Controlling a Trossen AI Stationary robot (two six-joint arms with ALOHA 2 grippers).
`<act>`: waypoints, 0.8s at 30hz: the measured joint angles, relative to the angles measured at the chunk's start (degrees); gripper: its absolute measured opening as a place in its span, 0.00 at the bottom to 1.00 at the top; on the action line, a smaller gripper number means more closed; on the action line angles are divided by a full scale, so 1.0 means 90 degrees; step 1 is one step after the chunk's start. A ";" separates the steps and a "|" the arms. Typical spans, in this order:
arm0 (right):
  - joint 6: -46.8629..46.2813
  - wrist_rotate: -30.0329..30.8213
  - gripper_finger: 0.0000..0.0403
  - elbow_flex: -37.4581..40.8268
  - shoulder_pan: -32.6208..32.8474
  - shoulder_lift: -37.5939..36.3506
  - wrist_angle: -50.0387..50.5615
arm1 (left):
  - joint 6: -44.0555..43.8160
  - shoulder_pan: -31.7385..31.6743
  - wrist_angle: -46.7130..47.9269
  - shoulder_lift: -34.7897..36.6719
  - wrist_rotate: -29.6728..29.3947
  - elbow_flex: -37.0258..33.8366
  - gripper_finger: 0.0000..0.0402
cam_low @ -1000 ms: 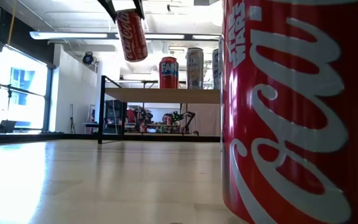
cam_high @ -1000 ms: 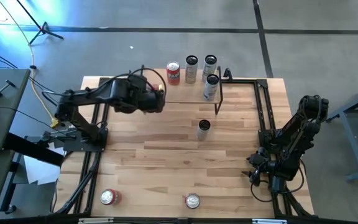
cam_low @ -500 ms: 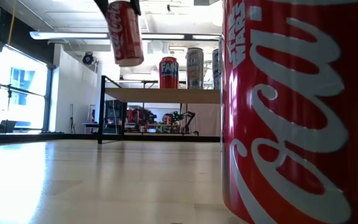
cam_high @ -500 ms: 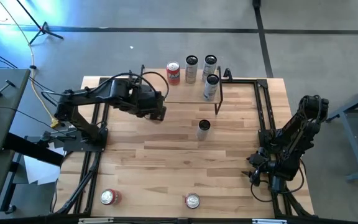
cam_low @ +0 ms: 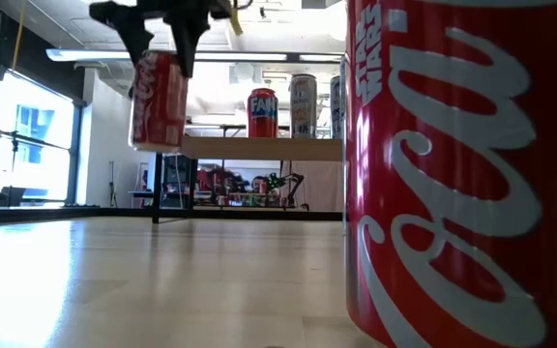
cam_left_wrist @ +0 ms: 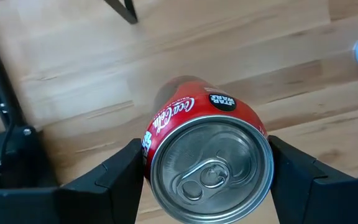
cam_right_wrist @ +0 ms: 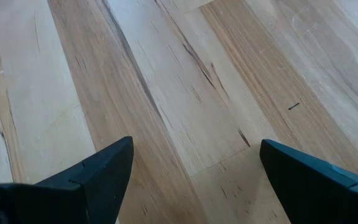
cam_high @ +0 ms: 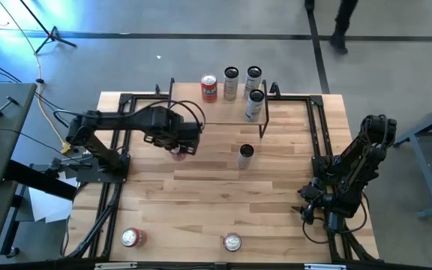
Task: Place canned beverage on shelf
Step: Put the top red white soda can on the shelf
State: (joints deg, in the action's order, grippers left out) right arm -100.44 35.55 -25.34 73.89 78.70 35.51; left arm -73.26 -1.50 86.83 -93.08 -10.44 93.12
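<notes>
The red Coca-Cola can will go down from my left gripper onto the bare table [cam_high: 188, 166] [cam_left_wrist: 215, 98] beside the slim silver can.
A red Coca-Cola can [cam_low: 158, 100] hangs in the air over the table's left middle, with my left gripper [cam_high: 178, 140] shut on it from above. In the left wrist view its silver top [cam_left_wrist: 209, 165] faces the camera. The shelf [cam_low: 259, 147], a light wood plank on black legs, stands at the table's far edge. It carries a red Fanta can [cam_high: 209, 88] and silver cans [cam_high: 230, 82]. The held can is to the left of the shelf and on its near side. My right gripper [cam_right_wrist: 194, 180] waits open, low over the table's right side. My left gripper pinches the can's side wall just under the top rim [cam_left_wrist: 151, 155] between its two fingers [cam_left_wrist: 114, 180], one on each opposite side. The fingers come from above and point down. The can hangs upright below them, clear of the table.
A slim silver can [cam_high: 246, 155] stands on the table's middle, on the near side of the shelf. Two more cans stand at the near edge, one red [cam_high: 131, 238] and one [cam_high: 232, 241] that fills the low view's right side. A person's legs [cam_high: 343, 22] show beyond the table.
My left gripper has come down and a little toward the table's near edge, tipping from a slant until it points nearly straight down. The can it holds has swung from tilted to upright and hangs lower, about level with the shelf top.
</notes>
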 joint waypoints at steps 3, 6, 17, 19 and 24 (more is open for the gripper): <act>0.0000 0.0000 0.84 0.0002 0.0000 -0.0002 0.0000 | -0.0020 -0.0002 -0.0510 -0.0002 0.0013 -0.0451 0.59; 0.0001 0.0000 0.84 0.0001 -0.0001 -0.0002 0.0000 | -0.0086 -0.0038 -0.0913 -0.0003 0.0106 -0.0827 0.59; 0.0000 0.0000 0.84 0.0002 0.0000 0.0000 0.0000 | -0.0286 -0.0157 -0.2141 -0.0003 0.0205 -0.1765 0.59; 0.0000 0.0000 0.84 0.0002 0.0000 0.0000 0.0000 | -0.0289 -0.0180 -0.2318 -0.0003 0.0259 -0.1910 0.59; 0.0001 0.0000 0.84 0.0002 -0.0001 0.0000 0.0000 | -0.0292 -0.0249 -0.2701 -0.0003 0.0330 -0.2191 0.59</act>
State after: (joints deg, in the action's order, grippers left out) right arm -100.43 35.55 -25.32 73.87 78.70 35.51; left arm -75.89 -3.74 62.51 -93.10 -7.47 73.40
